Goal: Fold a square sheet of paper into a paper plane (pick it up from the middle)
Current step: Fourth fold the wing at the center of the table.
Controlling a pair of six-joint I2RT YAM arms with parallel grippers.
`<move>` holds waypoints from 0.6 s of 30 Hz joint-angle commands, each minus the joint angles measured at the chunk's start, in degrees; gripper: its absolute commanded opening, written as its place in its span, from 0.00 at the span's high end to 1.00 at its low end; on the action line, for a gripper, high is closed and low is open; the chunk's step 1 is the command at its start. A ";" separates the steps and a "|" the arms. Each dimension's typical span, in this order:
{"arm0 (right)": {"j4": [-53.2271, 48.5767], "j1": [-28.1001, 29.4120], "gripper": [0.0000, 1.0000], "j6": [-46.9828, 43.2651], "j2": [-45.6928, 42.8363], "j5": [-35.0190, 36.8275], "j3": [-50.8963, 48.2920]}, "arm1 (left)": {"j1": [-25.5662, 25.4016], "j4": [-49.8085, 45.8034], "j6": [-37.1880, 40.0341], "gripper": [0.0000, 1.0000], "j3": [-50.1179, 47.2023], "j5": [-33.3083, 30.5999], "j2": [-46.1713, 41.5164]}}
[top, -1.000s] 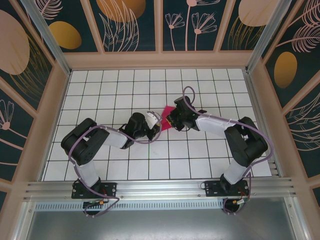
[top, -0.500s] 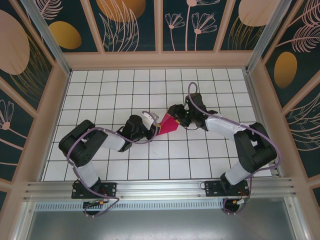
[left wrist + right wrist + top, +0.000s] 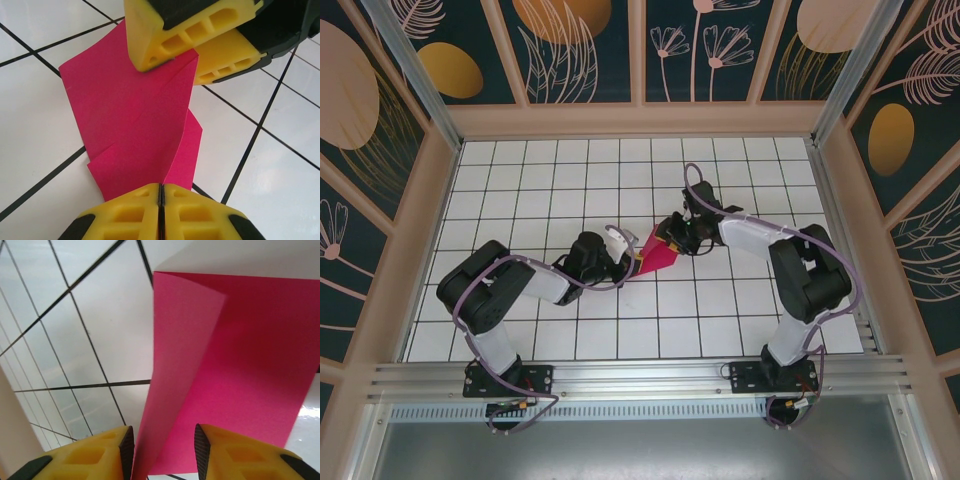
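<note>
The paper's fold bends and leans over ahead of the robot's left gripper, so that gripper should open and pinch the fold's near end (image 3: 166, 175) to stand the fold straight.
The square sheet of paper (image 3: 658, 254) is magenta-pink and folded into a creased, pointed shape that stands partly up off the white tiles. My left gripper (image 3: 634, 260) is shut on its near tip (image 3: 161, 186), with both layers pinched between the yellow pads. The paper (image 3: 132, 110) fans away from that pinch, showing a centre crease and a second flap on the right. My right gripper (image 3: 672, 240) is at the opposite end, jaws open. Its fingers (image 3: 150, 47) straddle the upright fold (image 3: 185, 365) without clamping it, and my right gripper (image 3: 162, 452) shows a gap on each side.
The tiled floor (image 3: 570, 180) is walled by a wooden frame (image 3: 640, 120) at the back and both sides. An aluminium rail (image 3: 640, 375) carries the two arm bases at the near edge. Both forearms lie low over the middle tiles.
My right gripper drew back to the right off the paper, then returned to its far end with narrower jaws. The left gripper stayed shut on the tip.
</note>
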 commanded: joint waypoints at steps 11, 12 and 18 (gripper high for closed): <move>-5.16 0.69 0.93 2.99 1.17 -0.23 4.46 | -0.27 -2.52 7.28 0.76 1.77 -1.09 -1.02; -5.13 0.78 0.96 3.24 1.18 -0.25 4.52 | -0.27 -2.24 7.25 0.73 1.67 -1.31 -0.91; -5.75 0.86 1.00 4.43 1.24 -0.42 5.24 | -0.28 -1.27 8.50 0.62 1.26 -2.65 -0.40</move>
